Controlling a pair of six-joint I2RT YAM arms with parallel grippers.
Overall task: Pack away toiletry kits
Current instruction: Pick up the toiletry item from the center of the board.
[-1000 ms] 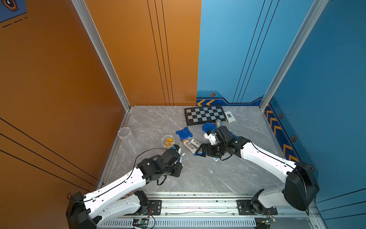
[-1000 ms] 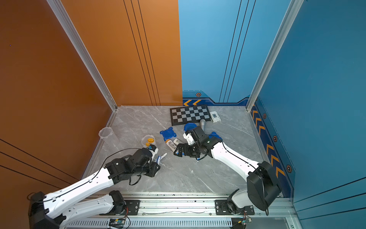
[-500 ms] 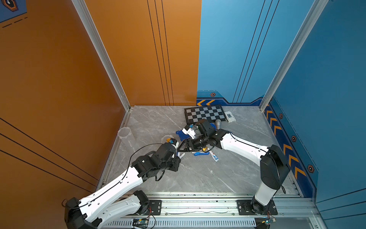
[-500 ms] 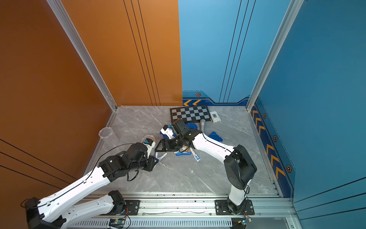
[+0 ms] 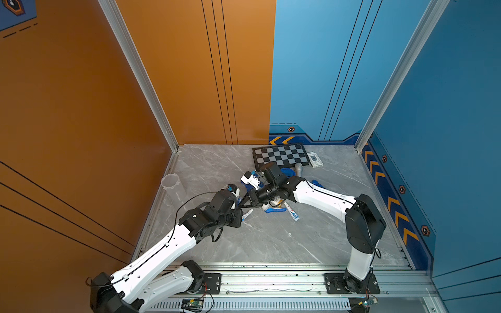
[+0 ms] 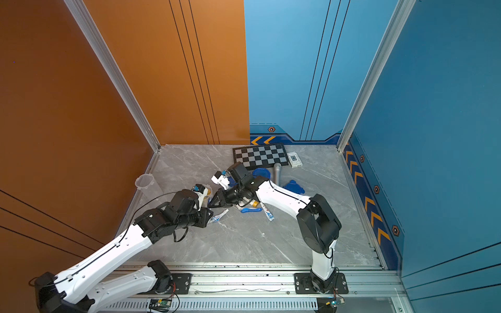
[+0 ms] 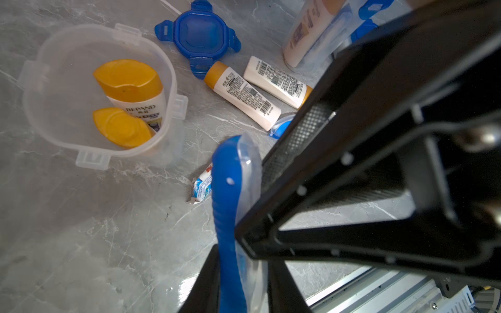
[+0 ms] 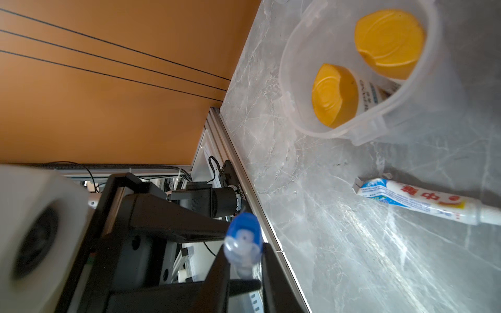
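Observation:
The toothbrush point(image 7: 226, 180) is between the fingers of both my grippers; next my left gripper should let go of it, so that my right gripper can lower it into the clear cup.
My left gripper point(image 7: 241, 268) is shut on the handle of a blue toothbrush point(image 7: 226, 195) in a clear wrapper, held above the table. My right gripper point(image 8: 244, 252) is shut on the other end of the same toothbrush point(image 8: 244, 238). In both top views the two grippers meet tip to tip, left point(image 5: 238, 212) and right point(image 5: 244, 204). Just beyond them stands a clear cup point(image 7: 40, 67) with two yellow-capped bottles point(image 7: 130, 81) upright inside. A toothpaste tube point(image 7: 202, 185) lies on the table under the toothbrush.
Two more bottles point(image 7: 241, 94) and a blue lid point(image 7: 199, 35) lie beside the cup. An empty clear cup point(image 5: 170, 184) stands by the left wall. Another toothbrush point(image 5: 273, 210) and a tube point(image 5: 292, 212) lie under the right arm. At the back are the chessboard point(image 5: 280, 155) and microphone point(image 5: 298, 169).
The right arm swung left to meet the left gripper, and its jaws closed from wide open onto the toothbrush's free end. The left arm lifted the toothbrush slightly toward it.

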